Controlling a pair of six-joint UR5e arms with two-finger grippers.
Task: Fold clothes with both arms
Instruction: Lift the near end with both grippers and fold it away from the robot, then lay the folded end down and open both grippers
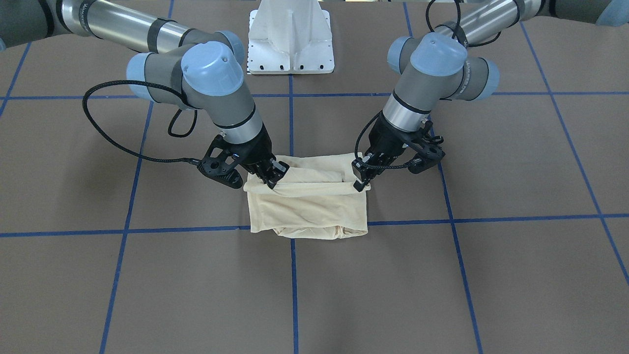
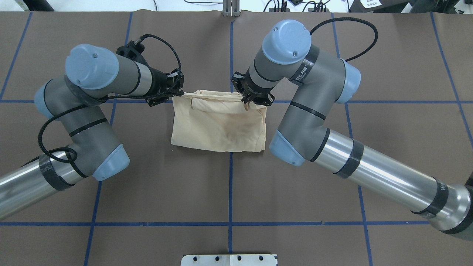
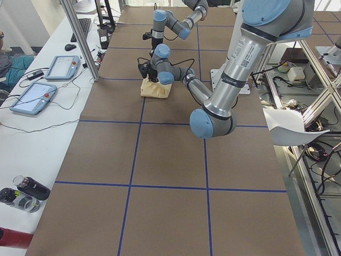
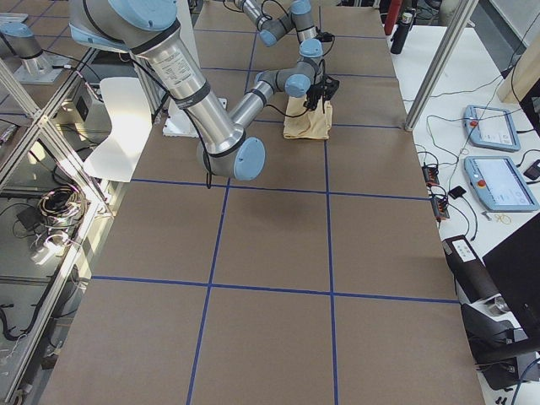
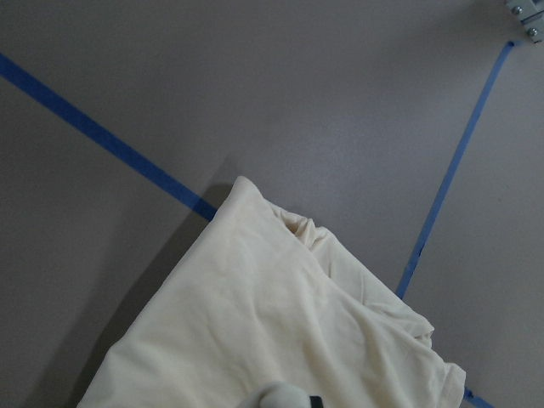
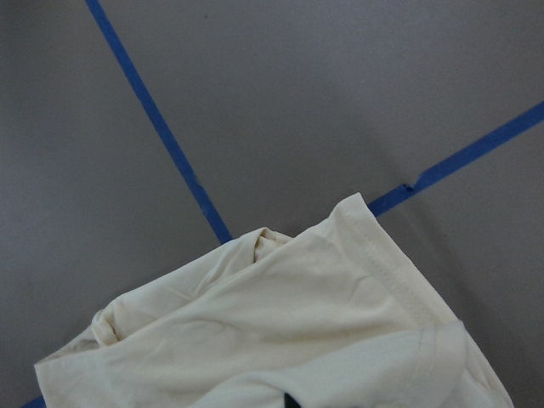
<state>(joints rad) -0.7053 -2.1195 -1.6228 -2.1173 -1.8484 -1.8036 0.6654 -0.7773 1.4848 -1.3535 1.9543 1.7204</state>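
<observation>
Next, my left gripper lets go of the shirt's upper corner on the shirt's front corner [image 1: 356, 216] [image 5: 255, 257] beside the blue tape line.
The clothes are one pale cream-yellow shirt [image 1: 309, 206] [image 2: 218, 125], bunched into a compact rectangle. It lies folded on the brown table, with one edge lifted between both arms. My left gripper [image 1: 362, 183] [image 2: 176, 92] is shut on one upper corner. My right gripper [image 1: 272, 181] [image 2: 247, 99] is shut on the other upper corner, so the top edge is stretched between them. Both wrist views look down on the shirt [image 5: 280, 331] [image 6: 280, 340] draped below. No print shows. The side views show the shirt [image 3: 154, 89] [image 4: 308, 125] far down the table.
The white pedestal base [image 1: 291, 39] [image 2: 229, 259] stands at the robot's edge of the table. Blue tape lines [image 1: 292, 275] grid the brown surface. Side benches hold tablets [image 3: 32, 97] [image 4: 499, 181] and bottles [image 3: 24, 193]. A metal post [image 3: 80, 40] rises beside the table.
</observation>
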